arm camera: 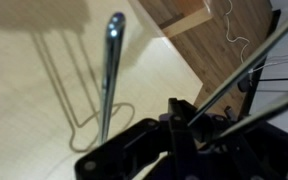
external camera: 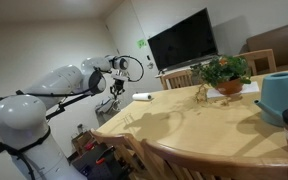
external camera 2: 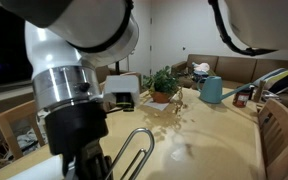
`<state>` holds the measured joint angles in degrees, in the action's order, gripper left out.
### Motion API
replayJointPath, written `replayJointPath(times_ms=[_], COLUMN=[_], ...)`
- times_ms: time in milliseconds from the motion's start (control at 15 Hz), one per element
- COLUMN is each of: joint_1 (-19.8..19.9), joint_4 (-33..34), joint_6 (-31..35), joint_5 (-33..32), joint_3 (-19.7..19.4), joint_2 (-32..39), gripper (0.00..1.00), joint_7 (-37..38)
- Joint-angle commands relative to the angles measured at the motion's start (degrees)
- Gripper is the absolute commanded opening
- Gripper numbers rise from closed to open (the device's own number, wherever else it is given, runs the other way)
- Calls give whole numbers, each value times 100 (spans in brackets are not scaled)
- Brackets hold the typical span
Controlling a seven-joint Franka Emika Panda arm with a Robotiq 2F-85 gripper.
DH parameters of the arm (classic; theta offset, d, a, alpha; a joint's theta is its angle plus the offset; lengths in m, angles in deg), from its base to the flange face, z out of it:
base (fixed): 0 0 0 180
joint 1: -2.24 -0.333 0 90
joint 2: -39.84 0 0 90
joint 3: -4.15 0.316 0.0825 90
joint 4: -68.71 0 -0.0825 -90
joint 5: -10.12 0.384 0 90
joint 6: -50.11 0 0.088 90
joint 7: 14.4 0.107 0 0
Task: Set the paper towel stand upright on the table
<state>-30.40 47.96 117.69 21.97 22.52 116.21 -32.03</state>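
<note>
My gripper has a place ahead for the paper towel stand. It will release the stand on the bare tabletop (external camera: 139, 113) just in front of the white roll.
The paper towel stand (arm camera: 111, 70) is thin silvery metal. In the wrist view its slim post with a rounded tip reaches out over the table (arm camera: 24, 110) and casts a shadow there. My gripper (arm camera: 179, 112) is shut on the thin wires of its base, which run off to the right. In an exterior view the stand (external camera: 133, 68) shows small below the gripper (external camera: 113, 88), in the air by the table's left edge. In an exterior view the stand's wire loop (external camera 2: 136, 150) sticks out from the gripper (external camera 2: 87, 160) at the bottom edge.
A potted plant (external camera: 224, 72), a small gold-brown figurine (external camera: 201, 95), a white roll and a teal watering can (external camera: 280, 95) stand on the table. Wooden chairs (external camera: 179, 77) ring it. A television (external camera: 182, 40) stands behind. The plant (external camera 2: 164, 85) and can (external camera 2: 212, 90) sit mid-table.
</note>
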Motion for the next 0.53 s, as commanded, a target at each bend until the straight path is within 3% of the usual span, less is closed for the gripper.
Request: replayJointPath(times_ms=[0, 467], joint_1=[-99, 184], joint_4=[-222, -196], joint_6=[-188, 386], joint_5=[425, 1204], joint_3=[199, 446], joint_2=[-328, -329], gripper=[1, 1], joint_7=[962, 2405])
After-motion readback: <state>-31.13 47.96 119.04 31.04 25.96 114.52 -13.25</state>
